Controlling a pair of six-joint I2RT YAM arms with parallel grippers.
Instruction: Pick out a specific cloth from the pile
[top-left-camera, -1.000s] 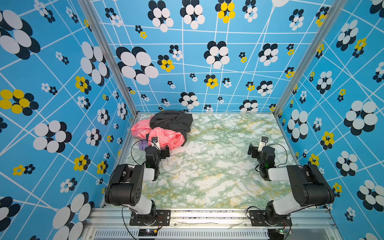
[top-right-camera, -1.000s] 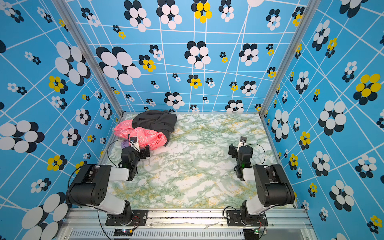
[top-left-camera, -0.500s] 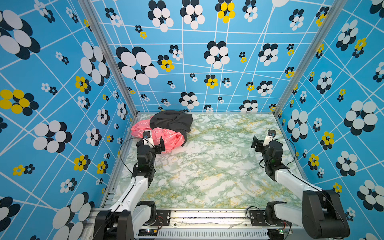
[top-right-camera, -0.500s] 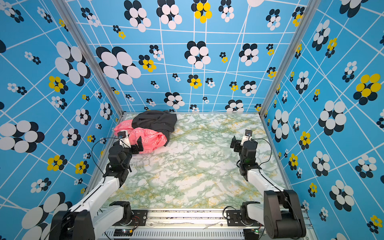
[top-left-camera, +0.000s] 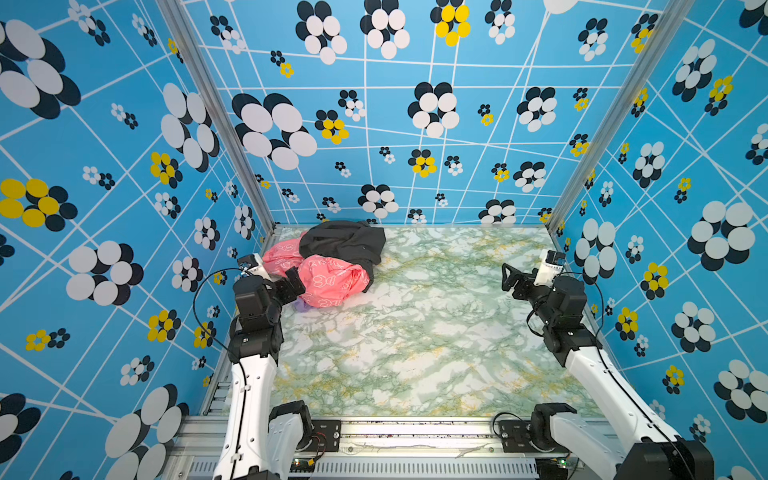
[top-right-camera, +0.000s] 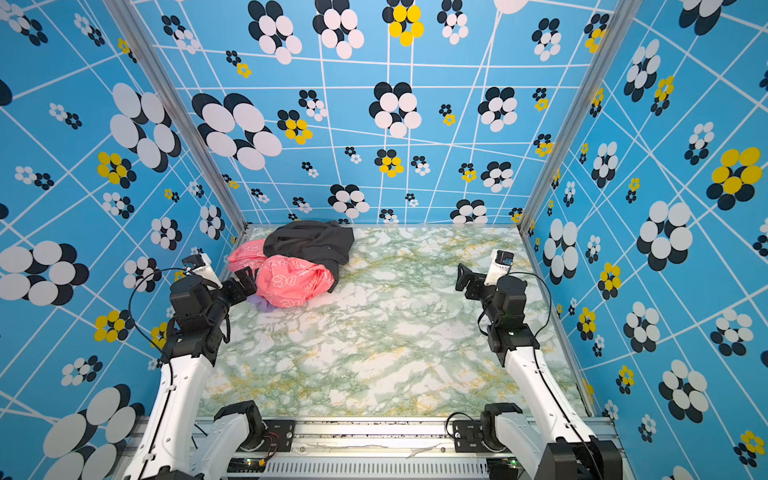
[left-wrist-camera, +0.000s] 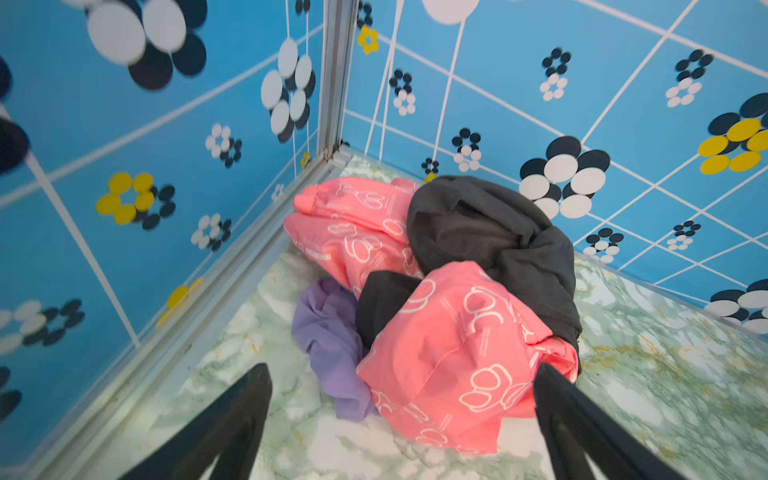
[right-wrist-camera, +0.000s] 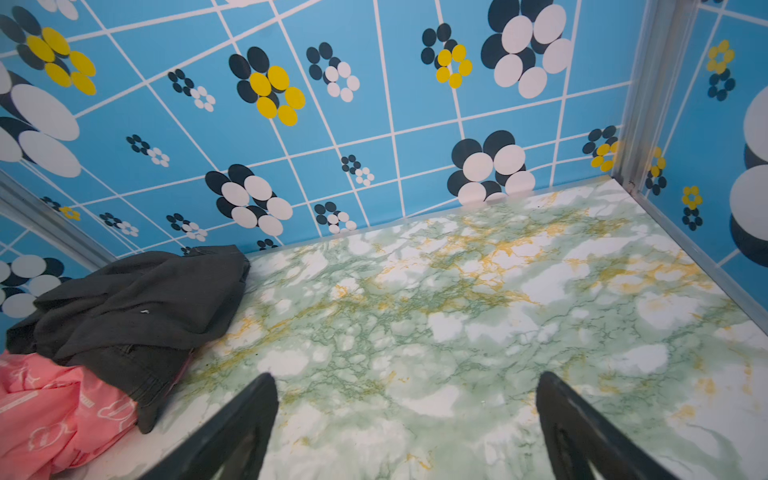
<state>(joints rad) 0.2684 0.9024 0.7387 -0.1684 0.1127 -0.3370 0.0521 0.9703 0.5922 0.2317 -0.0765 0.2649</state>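
Note:
Next, I move my left gripper next to the lavender cloth's exposed part (top-left-camera: 301, 304) (left-wrist-camera: 345, 368) beside the coral-pink cloth and close it there.
The pile (top-left-camera: 332, 266) lies in the far left corner of the marble floor. A black garment (top-left-camera: 345, 243) (left-wrist-camera: 478, 224) sits on top of a coral-pink cloth with white print (top-left-camera: 328, 282) (left-wrist-camera: 449, 353). The lavender cloth (left-wrist-camera: 328, 340) pokes out from under the pink one on the near left side; only a small corner of the lavender cloth (top-left-camera: 300, 305) (top-right-camera: 262, 302) shows in both top views. My left gripper (top-left-camera: 289, 278) (left-wrist-camera: 401, 370) hangs open just before the pile, holding nothing. My right gripper (top-left-camera: 513, 277) (right-wrist-camera: 405, 378) is open over bare floor at the right.
Blue flower-print walls (top-left-camera: 415, 124) close the cell on three sides, with a metal corner post (left-wrist-camera: 332, 83) right behind the pile. The marble floor (top-left-camera: 415, 332) stretches between the arms. A metal rail (top-left-camera: 395, 432) runs along the front edge.
Both arms have unfolded and lifted from their low resting pose. The left gripper has shifted a little left, close to the pile; the right has risen near the right wall. Both stayed open.

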